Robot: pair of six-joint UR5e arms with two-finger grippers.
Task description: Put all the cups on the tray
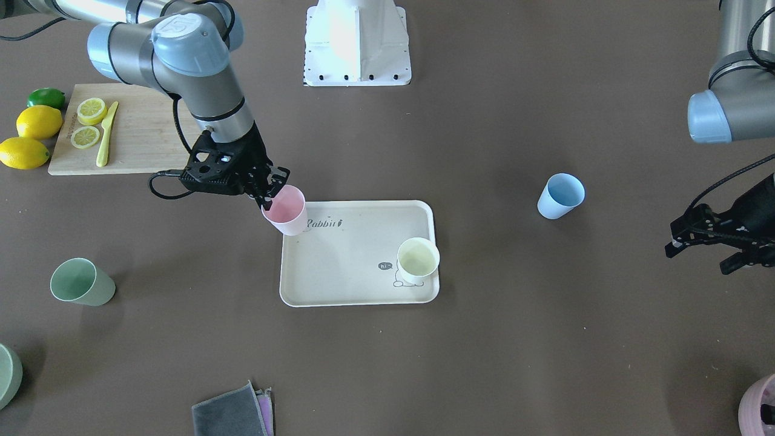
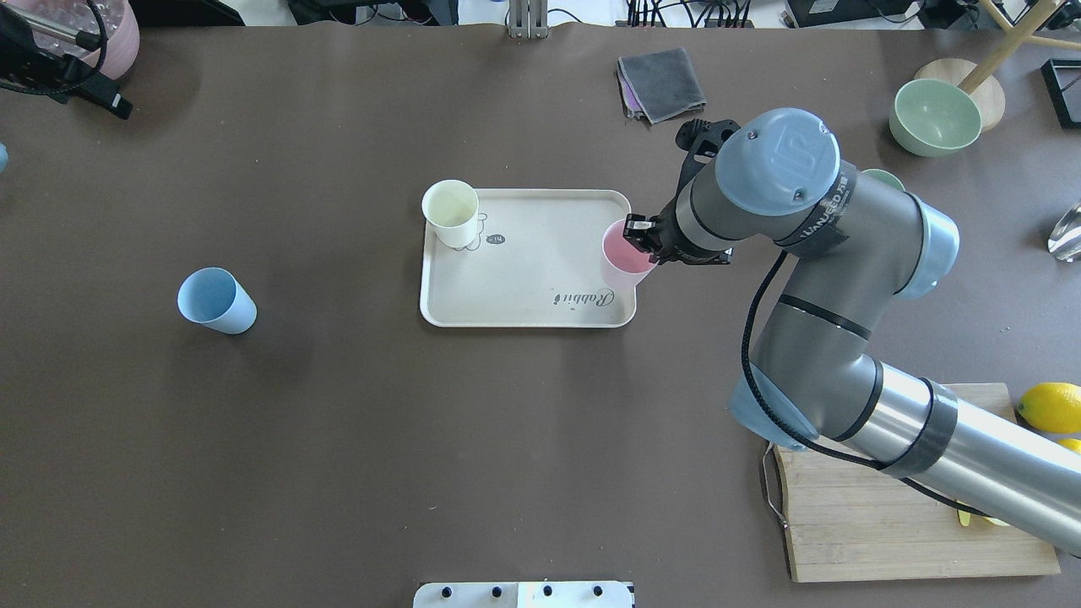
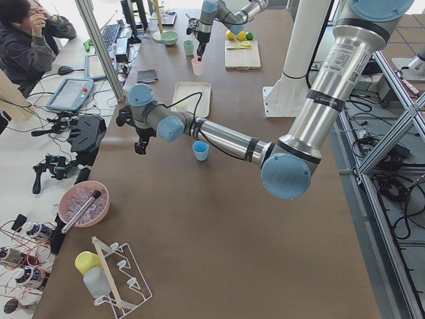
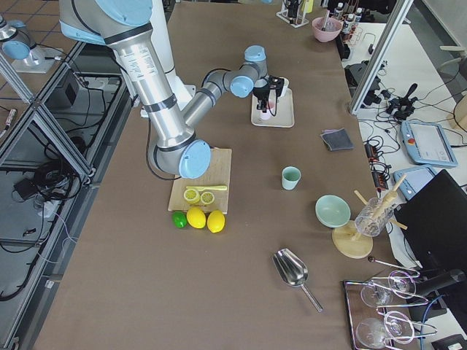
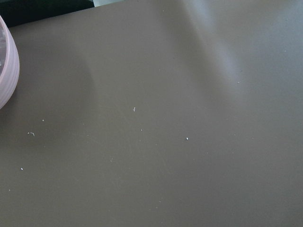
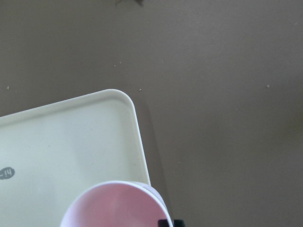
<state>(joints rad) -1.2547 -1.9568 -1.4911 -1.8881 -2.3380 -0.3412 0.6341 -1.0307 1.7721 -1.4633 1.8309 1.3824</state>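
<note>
My left gripper is to move to the light blue cup next and close on the cup's rim [image 1: 583,192], on the side away from the tray.
My right gripper [image 1: 270,191] is shut on the rim of the pink cup [image 1: 284,209] and holds it over the tray's [image 1: 339,266] corner by the "Rabbit" script; in the right wrist view the cup [image 6: 116,205] hangs over the tray's [image 6: 71,142] edge. The cream-yellow cup [image 1: 418,260] stands on the tray at the rabbit drawing. The light blue cup [image 1: 560,195] stands on the table between the tray and my left gripper [image 1: 696,258], which is open and empty. The sage green cup [image 1: 82,282] stands on the table on my right side.
A wooden cutting board [image 1: 142,130] with lemon slices and a yellow knife lies behind my right arm, lemons [image 1: 37,121] and a lime beside it. A green bowl [image 2: 933,116], a grey cloth [image 2: 663,83] and a pink pot [image 2: 110,34] sit along the far edge.
</note>
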